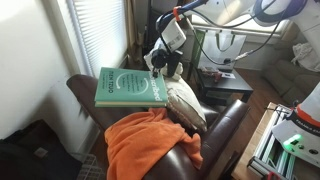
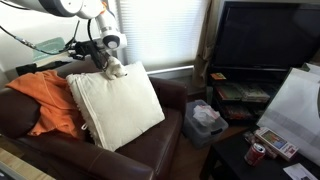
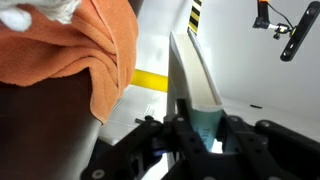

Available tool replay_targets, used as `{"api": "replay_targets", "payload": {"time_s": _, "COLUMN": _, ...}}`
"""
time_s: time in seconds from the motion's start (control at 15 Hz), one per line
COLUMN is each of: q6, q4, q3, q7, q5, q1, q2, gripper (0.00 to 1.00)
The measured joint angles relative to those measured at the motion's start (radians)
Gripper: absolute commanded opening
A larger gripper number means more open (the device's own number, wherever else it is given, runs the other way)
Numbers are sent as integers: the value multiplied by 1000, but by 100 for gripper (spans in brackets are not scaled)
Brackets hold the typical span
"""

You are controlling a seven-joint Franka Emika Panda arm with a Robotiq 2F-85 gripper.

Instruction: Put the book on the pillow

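Next, my gripper lets go of the green book on the upper middle of the cream pillow (image 1: 170, 90), behind the orange blanket.
The green book (image 1: 130, 87) is held flat by its edge in my gripper (image 1: 160, 78), above the arm of the brown sofa. In the wrist view the book (image 3: 195, 85) stands edge-on between the jaws (image 3: 198, 125), which are shut on it. The cream pillow (image 2: 115, 110) leans against the sofa back. In an exterior view the gripper (image 2: 106, 66) is right at the pillow's top corner, with the book (image 2: 45, 46) reaching away from it. The pillow also shows below and beside the book in an exterior view (image 1: 188, 105).
An orange blanket (image 1: 145, 140) lies crumpled on the sofa beside the pillow and shows in the wrist view (image 3: 70, 45). Window blinds (image 1: 95, 30) are close behind the book. A TV stand (image 2: 260, 50) and a clear plastic bin (image 2: 205, 118) stand beyond the sofa.
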Motion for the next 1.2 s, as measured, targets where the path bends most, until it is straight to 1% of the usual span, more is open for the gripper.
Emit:
{"api": "replay_targets", "payload": {"time_s": 0.2, "q6": 0, "q4": -34, "q3": -26, "q7": 3, "q5": 26, "q1": -10, "q2": -2, "gripper": 7}}
{"api": "replay_targets", "payload": {"time_s": 0.4, "q6": -1, "q4": -116, "q3": -51, "q7": 1, "q5": 80, "q1": -38, "q2": -13, "gripper": 7}}
{"api": "replay_targets", "payload": {"time_s": 0.47, "q6": -1, "q4": -152, "q3": -61, "q7": -3, "q5": 103, "q1": -50, "q2": -21, "gripper": 26}}
{"api": "replay_targets", "payload": {"time_s": 0.6, "q6": 6, "q4": -224, "q3": -87, "q7": -22, "q5": 139, "q1": -67, "q2": -41, "gripper": 26}}
{"api": "replay_targets", "payload": {"time_s": 0.67, "q6": 9, "q4": -246, "q3": -94, "q7": -29, "q5": 146, "q1": -73, "q2": -49, "gripper": 7}}
{"api": "replay_targets", "payload": {"time_s": 1.0, "q6": 36, "q4": -262, "q3": -121, "q7": -33, "q5": 158, "q1": -58, "q2": -64, "gripper": 7}}
{"api": "replay_targets", "payload": {"time_s": 1.2, "q6": 65, "q4": -272, "q3": -134, "q7": -33, "q5": 169, "q1": -56, "q2": -99, "gripper": 7}}
